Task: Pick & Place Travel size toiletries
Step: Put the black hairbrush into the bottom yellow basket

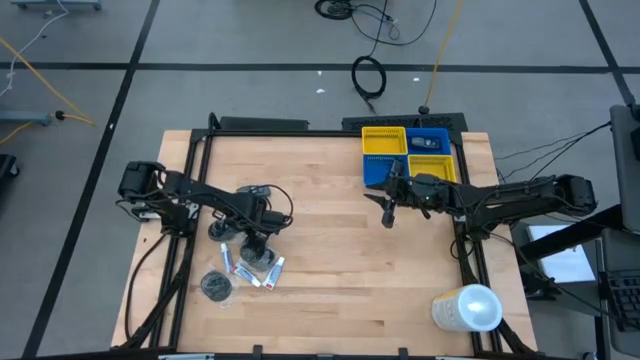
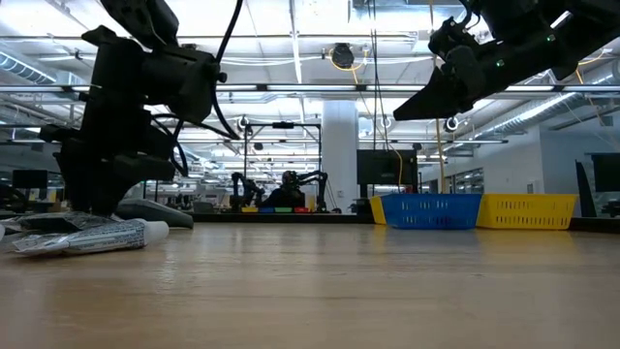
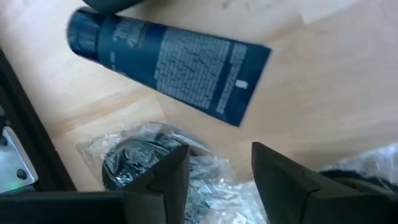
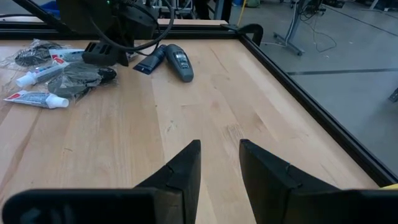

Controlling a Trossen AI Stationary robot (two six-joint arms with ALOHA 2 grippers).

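Note:
The wrapped dark item is lying across from the bins, so next I pinch its loose clear wrap point(image 3: 217, 194) with my left gripper and hand the item to my right gripper.
The travel size toiletries lie in a loose pile at the table's left. Among them are white tubes point(image 1: 247, 270), a round dark tin point(image 1: 216, 285), a dark blue tube point(image 3: 168, 62) and a dark grey bottle point(image 4: 180, 62). My left gripper point(image 3: 219, 152) points steeply down over the pile, open. Its fingers stand over a dark item in crinkled clear wrap point(image 3: 134, 158). My right gripper point(image 4: 219, 144) hangs open and nearly level above bare wood right of the table's middle point(image 1: 388, 210), with nothing between its fingers. My left gripper has its fingers point(image 3: 168, 180) at the edge of the clear wrap point(image 3: 205, 186). Whether they touch it I cannot tell, since the fingers hide the spot.
Yellow bins and blue bins point(image 1: 430, 140) stand at the far right of the table, behind my right arm. A big white cylinder point(image 1: 467, 308) lies at the near right corner. A black frame point(image 1: 190, 180) edges the table. Bare wood lies between the arms.

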